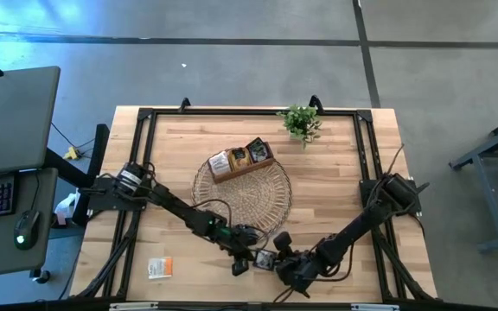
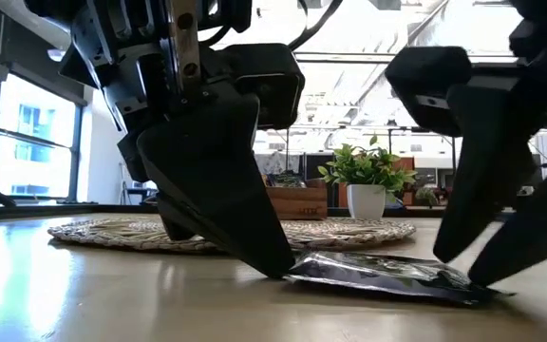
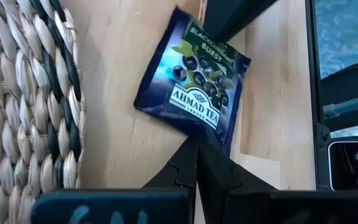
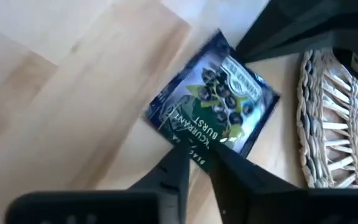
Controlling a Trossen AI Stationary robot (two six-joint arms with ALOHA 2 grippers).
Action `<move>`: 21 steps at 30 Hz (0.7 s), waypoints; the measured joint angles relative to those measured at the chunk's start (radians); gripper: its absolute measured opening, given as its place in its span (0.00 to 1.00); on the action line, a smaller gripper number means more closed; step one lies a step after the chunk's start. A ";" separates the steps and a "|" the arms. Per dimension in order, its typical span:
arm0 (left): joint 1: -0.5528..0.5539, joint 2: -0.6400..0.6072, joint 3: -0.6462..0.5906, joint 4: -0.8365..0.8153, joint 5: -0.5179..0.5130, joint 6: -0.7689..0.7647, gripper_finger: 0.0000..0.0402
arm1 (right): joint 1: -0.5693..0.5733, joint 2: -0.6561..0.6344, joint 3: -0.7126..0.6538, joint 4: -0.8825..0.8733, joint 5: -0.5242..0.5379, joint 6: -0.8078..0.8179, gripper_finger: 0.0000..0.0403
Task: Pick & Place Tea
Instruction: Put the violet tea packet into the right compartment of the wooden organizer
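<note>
I will turn my right gripper, open it wider and pinch the packet's green end (image 3: 219, 52), as the tea packet lies flat under that gripper's narrowly parted fingertips.
A dark blue tea packet (image 3: 191, 81) lies flat on the bare wood near the table's front edge, just off the round woven mat (image 1: 242, 194). My left gripper (image 1: 247, 257) is shut, its tips at the packet's left edge. On the opposite side my right gripper (image 1: 277, 261) stands with a narrow gap between its fingers, both tips over the packet's edge. A second tea packet (image 1: 160, 268), white and orange, lies at the front left. The wooden tray (image 1: 241, 161) rests on the mat's far part. My left gripper meets the packet's edge (image 3: 219, 138) with its shut fingertips (image 2: 275, 266), slanting down from the table's left. The packet stays flat on the wood. My right gripper has both fingertips (image 4: 182, 155) down on the packet's printed face near its edge (image 4: 197, 144), slanting down from the table's right. The packet lies on the table beneath them (image 2: 444, 275).
A small potted plant (image 1: 301, 123) stands at the far edge, right of centre. Black frame rails (image 1: 366, 164) run along the table's sides. Bare wood lies to the right of the mat and along the front left.
</note>
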 joint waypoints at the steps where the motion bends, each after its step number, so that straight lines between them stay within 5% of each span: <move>1: 0.000 0.000 0.002 0.000 0.006 0.000 0.00 | -0.005 -0.001 0.001 -0.014 -0.002 -0.001 0.13; 8: 0.000 0.003 0.014 -0.001 0.029 0.000 0.00 | -0.053 -0.001 0.002 0.006 -0.072 -0.003 0.05; 21: 0.000 0.002 0.015 -0.008 0.041 -0.005 0.00 | -0.089 -0.065 -0.001 0.025 -0.034 -0.036 0.29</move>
